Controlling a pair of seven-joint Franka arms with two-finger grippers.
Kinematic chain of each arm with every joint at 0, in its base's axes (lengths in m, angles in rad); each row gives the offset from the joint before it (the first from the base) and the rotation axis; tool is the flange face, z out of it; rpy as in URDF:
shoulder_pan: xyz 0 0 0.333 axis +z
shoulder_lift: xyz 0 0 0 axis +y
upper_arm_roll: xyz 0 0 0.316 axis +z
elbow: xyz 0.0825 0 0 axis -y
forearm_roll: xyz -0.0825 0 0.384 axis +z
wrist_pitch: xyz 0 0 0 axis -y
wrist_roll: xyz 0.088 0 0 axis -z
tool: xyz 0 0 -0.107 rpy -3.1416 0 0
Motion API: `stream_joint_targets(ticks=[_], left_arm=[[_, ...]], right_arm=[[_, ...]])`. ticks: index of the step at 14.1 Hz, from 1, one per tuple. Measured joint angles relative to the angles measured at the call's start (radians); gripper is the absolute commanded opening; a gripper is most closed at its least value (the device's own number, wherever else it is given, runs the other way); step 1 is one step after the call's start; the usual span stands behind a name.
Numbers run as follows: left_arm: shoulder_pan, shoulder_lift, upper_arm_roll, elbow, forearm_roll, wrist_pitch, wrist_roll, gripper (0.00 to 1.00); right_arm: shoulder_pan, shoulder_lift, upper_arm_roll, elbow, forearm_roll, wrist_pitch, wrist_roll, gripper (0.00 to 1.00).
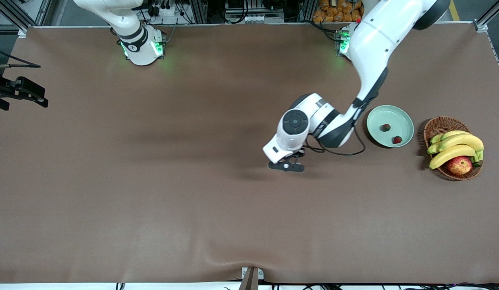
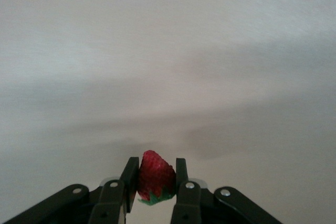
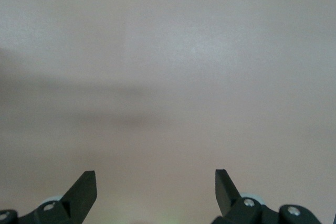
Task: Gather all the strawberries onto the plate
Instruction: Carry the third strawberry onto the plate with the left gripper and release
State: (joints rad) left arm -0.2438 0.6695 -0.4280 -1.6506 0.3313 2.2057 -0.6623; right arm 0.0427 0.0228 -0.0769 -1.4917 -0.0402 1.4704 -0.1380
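Observation:
The robot's left gripper should put the strawberry, now held low over the table's middle, down inside the pale green plate's rim (image 1: 375,118), on the side that faces away from the basket.
In the left wrist view a red strawberry (image 2: 155,176) with a green cap is clamped between the black fingers of my left gripper (image 2: 157,163), which is shut on it. From the front, that gripper (image 1: 287,165) is low over the middle of the brown table, and the berry it holds is hidden under the hand. The pale green plate (image 1: 389,114) lies toward the left arm's end of the table, with two strawberries (image 1: 386,127) (image 1: 397,139) in it. My right gripper (image 3: 156,179) is open over bare table with nothing between its fingers.
A brown wicker basket (image 1: 437,125) sits beside the plate, closer to the table's end, holding bananas (image 1: 455,147) and a red-yellow apple (image 1: 459,165). My own right gripper juts in at the right arm's end of the table.

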Motion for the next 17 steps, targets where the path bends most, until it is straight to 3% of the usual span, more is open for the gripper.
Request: stream_joint_targets(ticks=[4,13,17], left_arm=[[0.155,-0.121,-0.045,-0.147,0.001,-0.005,0.135,0.06],[0.769,-0.298,-0.420,-0.502,0.003,0.079,0.284,0.06],[0.889,-0.395,-0.461,-0.654,0.004,0.138,0.349,0.06]], right_arm=[[0.000,0.002,0.000,0.000,0.000,0.001,-0.001,1.00],[0.006,0.004,0.004,-0.001,0.001,0.013,-0.005,1.00],[0.009,0.005,0.007,-0.001,0.001,0.016,-0.005,1.00]])
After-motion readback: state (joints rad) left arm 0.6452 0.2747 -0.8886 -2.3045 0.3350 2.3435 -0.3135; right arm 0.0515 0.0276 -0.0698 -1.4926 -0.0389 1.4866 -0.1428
